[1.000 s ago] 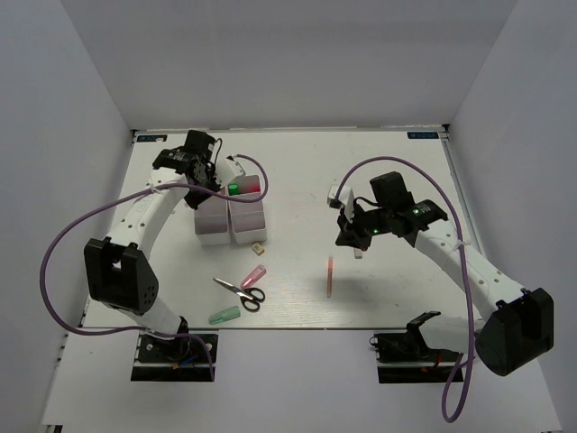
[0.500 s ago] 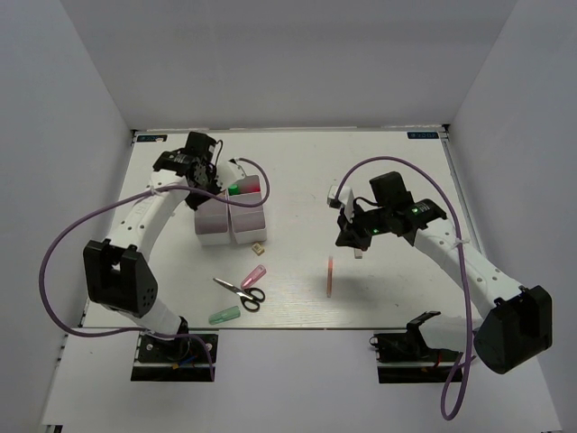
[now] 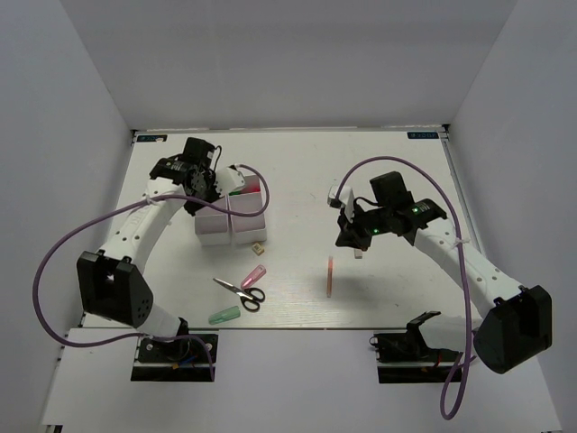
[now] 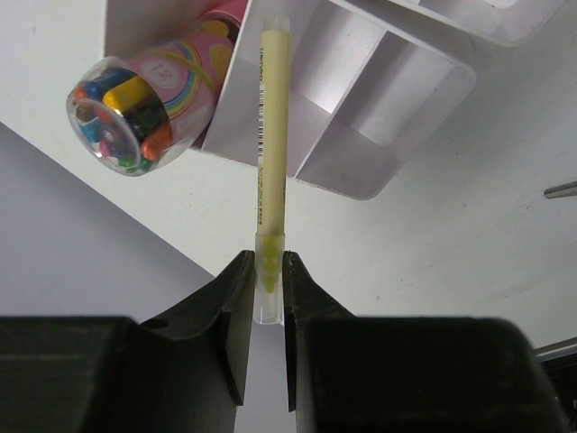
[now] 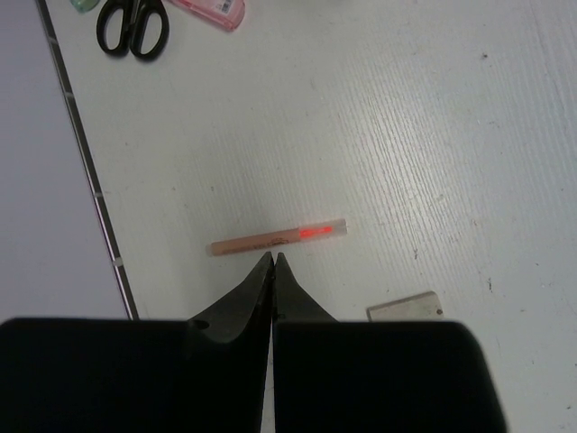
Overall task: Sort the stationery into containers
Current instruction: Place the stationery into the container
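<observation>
My left gripper is going to let go of the thin yellow stick in the white tray's middle compartment (image 3: 215,204) (image 4: 323,88), next to the pink tube.
My left gripper (image 3: 206,183) is shut on a thin yellow stick (image 4: 270,135) and holds it over the far end of the two white trays (image 3: 215,236), whose compartment walls (image 4: 361,117) show in the left wrist view. A pink tube of coloured bits (image 4: 126,108) lies in one compartment. My right gripper (image 3: 350,238) is shut and empty, its tips (image 5: 273,259) just above the thin pink stick (image 5: 278,238). That stick lies on the table (image 3: 330,276). Black-handled scissors (image 3: 242,293), a pink highlighter (image 3: 254,275), a pale green marker (image 3: 224,315) and a tiny eraser (image 3: 258,245) lie in front of the trays.
A small grey eraser (image 5: 404,308) lies beside the right gripper, also in the top view (image 3: 358,253). The scissors (image 5: 132,20) and pink highlighter (image 5: 216,7) show at the top of the right wrist view. White walls enclose the table on three sides.
My left arm has shifted a little, its elbow swinging left, with the yellow stick still held over the trays. The right arm has not moved.
</observation>
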